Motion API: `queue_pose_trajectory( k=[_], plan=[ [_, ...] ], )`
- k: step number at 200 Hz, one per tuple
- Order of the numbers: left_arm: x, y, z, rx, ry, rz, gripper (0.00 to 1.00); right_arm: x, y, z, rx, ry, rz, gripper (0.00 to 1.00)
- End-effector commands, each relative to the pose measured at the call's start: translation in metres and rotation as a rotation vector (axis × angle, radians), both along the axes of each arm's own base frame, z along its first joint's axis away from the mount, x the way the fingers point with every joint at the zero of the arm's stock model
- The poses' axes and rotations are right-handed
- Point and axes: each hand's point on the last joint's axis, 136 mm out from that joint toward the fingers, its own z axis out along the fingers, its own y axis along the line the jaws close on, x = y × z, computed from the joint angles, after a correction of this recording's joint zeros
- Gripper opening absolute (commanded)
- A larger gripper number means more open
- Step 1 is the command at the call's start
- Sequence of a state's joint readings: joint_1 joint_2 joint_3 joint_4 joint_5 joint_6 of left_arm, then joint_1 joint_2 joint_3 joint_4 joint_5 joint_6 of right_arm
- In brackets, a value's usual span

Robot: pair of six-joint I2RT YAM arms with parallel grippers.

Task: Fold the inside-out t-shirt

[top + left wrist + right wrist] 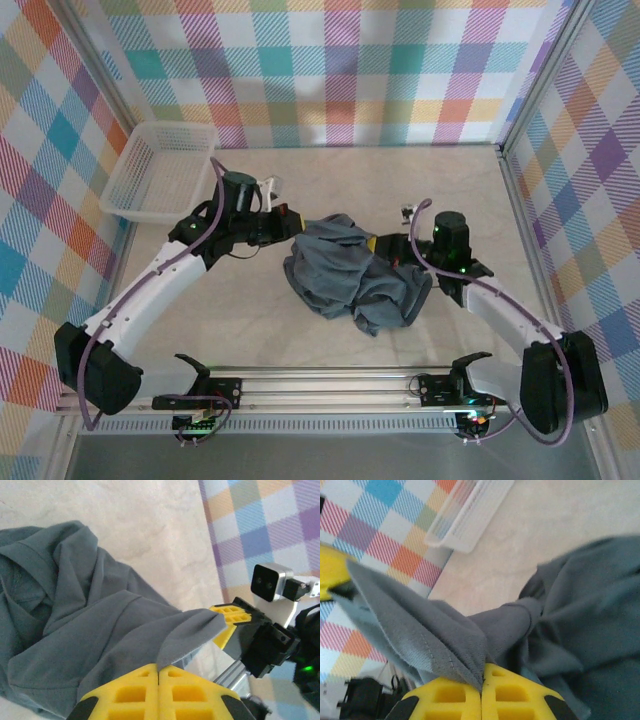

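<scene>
The t-shirt is stretched tight across my grippers while its heap lies bunched up, so next my right gripper opens and takes the cloth closer to my left gripper (318, 230).
The inside-out t-shirt (350, 278) lies crumpled in a blue-grey heap on the middle of the table. My left gripper (291, 224) is at the heap's upper left edge. In the left wrist view its yellow fingers (159, 668) are pressed together on a fold of the t-shirt (75, 630), which stretches across to the other gripper's yellow finger (227, 618). My right gripper (386, 246) is at the heap's upper right. In the right wrist view it (481, 679) is shut on a stitched hem of the t-shirt (580, 605), and the cloth rises taut between the two grippers.
A white lattice basket (128, 208) stands at the back left against the checked wall and shows in the right wrist view (470, 515) too. Checked walls close off the back and both sides. A metal rail (330, 385) runs along the near edge between the arm bases.
</scene>
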State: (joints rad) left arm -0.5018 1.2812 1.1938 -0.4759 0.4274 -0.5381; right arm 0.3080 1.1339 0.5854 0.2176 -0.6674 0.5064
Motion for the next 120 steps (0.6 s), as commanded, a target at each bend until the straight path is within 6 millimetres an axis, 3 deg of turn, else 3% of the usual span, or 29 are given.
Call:
queue_pose_trajectory(
  k=[1,14,28,39,55,75,97,120],
  plan=[
    [-0.012,-0.003,-0.043,0.093,0.022,-0.142,0.0,-0.024,-0.001,-0.009,-0.031,0.025,0.061,0.09],
    [-0.01,-0.009,-0.055,0.079,0.054,-0.14,0.0,-0.029,-0.002,-0.01,-0.044,0.048,0.056,0.17],
    [-0.007,-0.015,-0.064,0.067,0.075,-0.141,0.0,-0.035,0.001,-0.011,-0.091,0.039,0.048,0.37],
    [-0.006,-0.019,-0.068,0.058,0.082,-0.141,0.0,-0.038,0.002,-0.019,-0.167,0.038,-0.004,0.44],
    [-0.005,-0.023,-0.073,0.058,0.09,-0.14,0.0,-0.035,-0.007,-0.029,-0.281,0.075,-0.182,0.45],
    [-0.006,-0.025,-0.077,0.068,0.094,-0.134,0.0,-0.036,-0.025,-0.038,-0.355,0.241,-0.442,0.39],
    [-0.006,-0.025,-0.083,0.078,0.099,-0.12,0.0,-0.053,-0.029,-0.048,-0.444,0.373,-0.571,0.38],
    [-0.004,-0.026,-0.086,0.079,0.105,-0.115,0.0,-0.069,-0.025,-0.045,-0.508,0.397,-0.625,0.39]
  ],
)
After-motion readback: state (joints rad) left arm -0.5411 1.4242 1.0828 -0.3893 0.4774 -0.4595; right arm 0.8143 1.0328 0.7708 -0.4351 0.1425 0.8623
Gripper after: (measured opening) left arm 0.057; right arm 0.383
